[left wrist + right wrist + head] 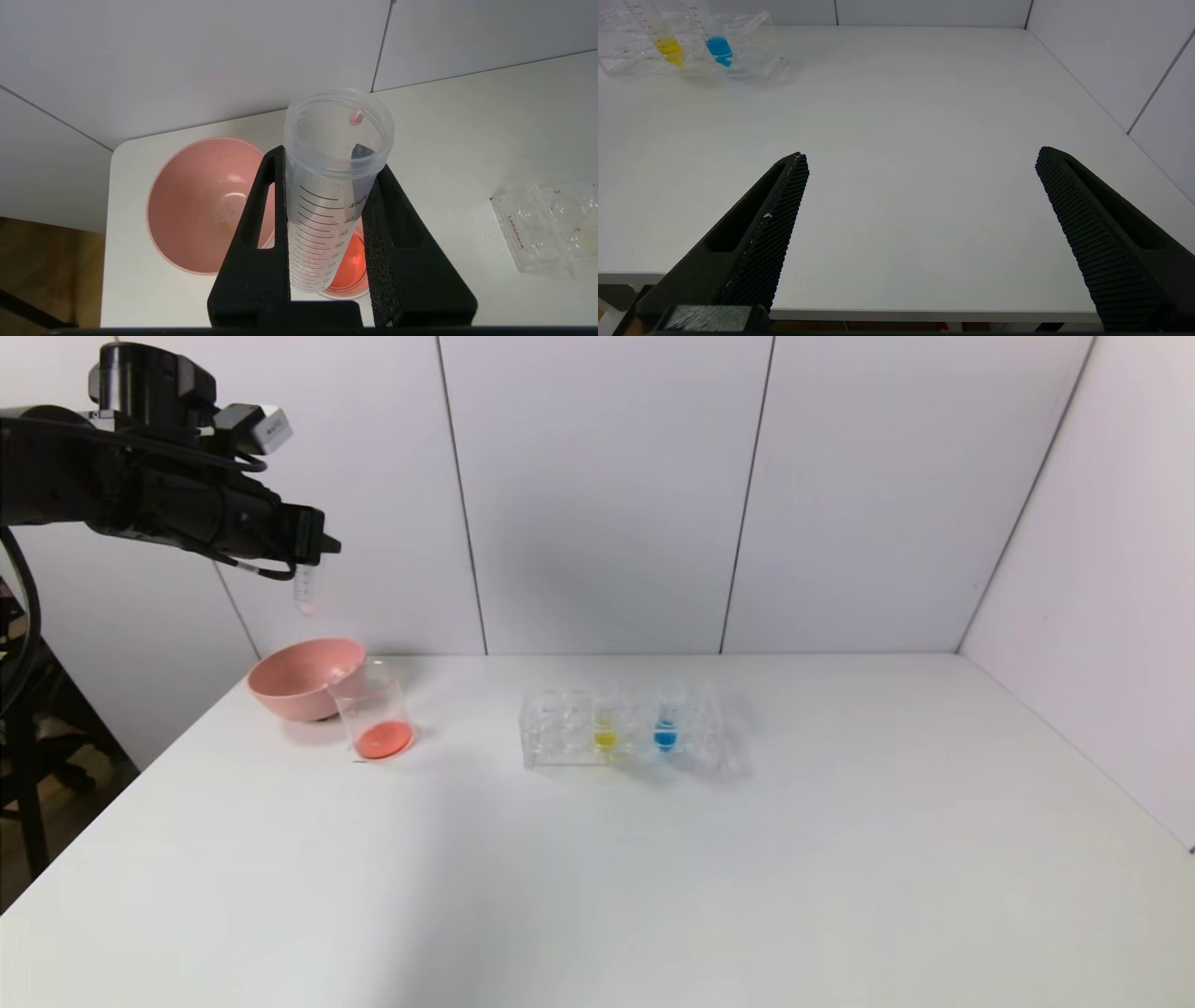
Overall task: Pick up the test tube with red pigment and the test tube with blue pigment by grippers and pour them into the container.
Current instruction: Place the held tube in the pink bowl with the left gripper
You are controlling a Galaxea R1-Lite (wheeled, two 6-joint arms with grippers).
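Note:
Next, I release the empty test tube from my left gripper inside the pink bowl [322, 677] [217, 207] beside the beaker. The test tube now hangs high above the beaker.
My left gripper [313, 549] hangs high above the table's far left and is shut on the test tube with red pigment [304, 593]. The tube points tip down and looks almost empty. In the left wrist view the tube [334, 186] sits between the black fingers [261, 224], with a red drop near its rim. Below it stands the container [373, 714], a clear beaker [352, 268] with red liquid at its bottom. The test tube with blue pigment [665, 721] stands upright in the clear rack [560, 733]. My right gripper [922, 156] is open over the table's near edge, far from the blue tube [718, 47].
A pink bowl [299, 679] sits to the left of the beaker and a little farther back, touching or nearly touching it. A tube with yellow liquid [605, 726] stands in the rack beside the blue one. White walls close off the table's back and right side.

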